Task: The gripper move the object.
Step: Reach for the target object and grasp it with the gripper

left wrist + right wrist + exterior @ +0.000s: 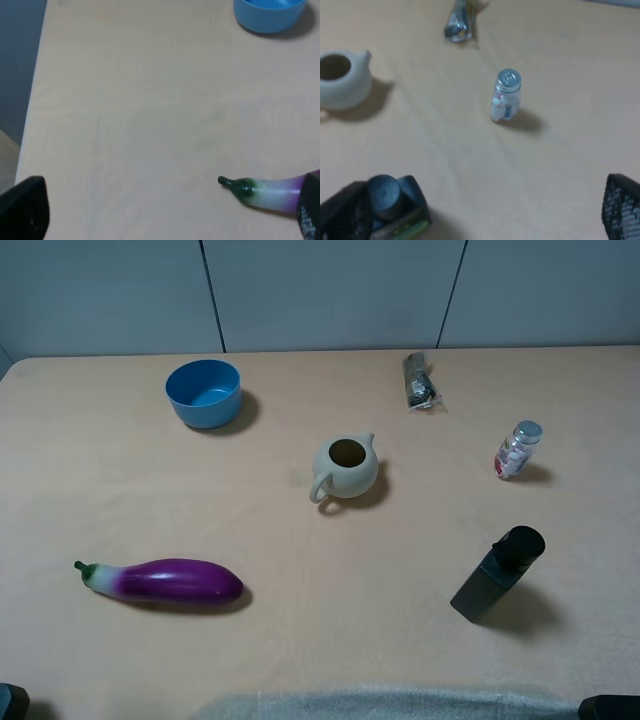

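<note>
Next, I move my right gripper to the upper body [502,571] [414,201] of the black bottle, just below its cap, and close it there.
The black flat-sided bottle [497,575] with a black cap stands upright at the front right of the table. In the right wrist view the bottle [395,207] sits low, right beside one dark finger [345,215]. My right gripper [482,212] is open and empty, with its fingers far apart, above the table near the bottle. My left gripper [165,212] is open and empty over the table's left side, near the eggplant's stem [240,186]. In the exterior view only dark bits of the arms show at the bottom corners.
A cream teapot [345,468] stands mid-table and a blue bowl [204,393] at the back left. A purple eggplant [165,582] lies front left. A small clear silver-capped jar [517,450] and a dark wrapped packet [420,381] are at the right back.
</note>
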You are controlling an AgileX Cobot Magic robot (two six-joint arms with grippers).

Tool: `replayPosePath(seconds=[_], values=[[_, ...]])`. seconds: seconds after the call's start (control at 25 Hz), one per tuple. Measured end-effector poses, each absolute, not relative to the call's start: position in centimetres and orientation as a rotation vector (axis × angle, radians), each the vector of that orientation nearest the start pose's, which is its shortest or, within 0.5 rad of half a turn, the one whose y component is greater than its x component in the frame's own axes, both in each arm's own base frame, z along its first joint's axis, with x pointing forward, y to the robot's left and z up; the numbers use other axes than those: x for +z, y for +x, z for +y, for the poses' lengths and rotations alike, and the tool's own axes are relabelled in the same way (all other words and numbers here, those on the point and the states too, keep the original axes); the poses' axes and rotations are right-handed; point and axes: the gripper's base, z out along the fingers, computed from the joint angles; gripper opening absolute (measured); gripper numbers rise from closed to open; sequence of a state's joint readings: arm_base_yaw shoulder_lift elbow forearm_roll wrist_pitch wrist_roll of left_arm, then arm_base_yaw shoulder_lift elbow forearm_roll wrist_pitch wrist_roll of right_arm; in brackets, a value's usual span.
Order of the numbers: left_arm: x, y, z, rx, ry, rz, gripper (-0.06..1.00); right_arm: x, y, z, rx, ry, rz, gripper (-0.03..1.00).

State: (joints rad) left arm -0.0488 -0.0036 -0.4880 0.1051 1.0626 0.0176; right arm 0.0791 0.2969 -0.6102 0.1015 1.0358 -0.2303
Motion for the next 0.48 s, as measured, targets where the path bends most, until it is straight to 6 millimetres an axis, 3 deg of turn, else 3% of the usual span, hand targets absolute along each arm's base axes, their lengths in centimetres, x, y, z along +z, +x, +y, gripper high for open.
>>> replayPosePath(seconds=[0.32, 0.48], values=[[27.4, -0.4, 0.9, 0.107, 0.064, 2.051, 0.99, 31.6, 6.0, 1.6, 0.014, -0.537, 2.23, 0.69], [27.4, -0.4, 0.9, 0.107, 0.064, 2.051, 0.99, 31.5, 7.4, 2.2, 0.014, -0.72, 2.247, 0.69]])
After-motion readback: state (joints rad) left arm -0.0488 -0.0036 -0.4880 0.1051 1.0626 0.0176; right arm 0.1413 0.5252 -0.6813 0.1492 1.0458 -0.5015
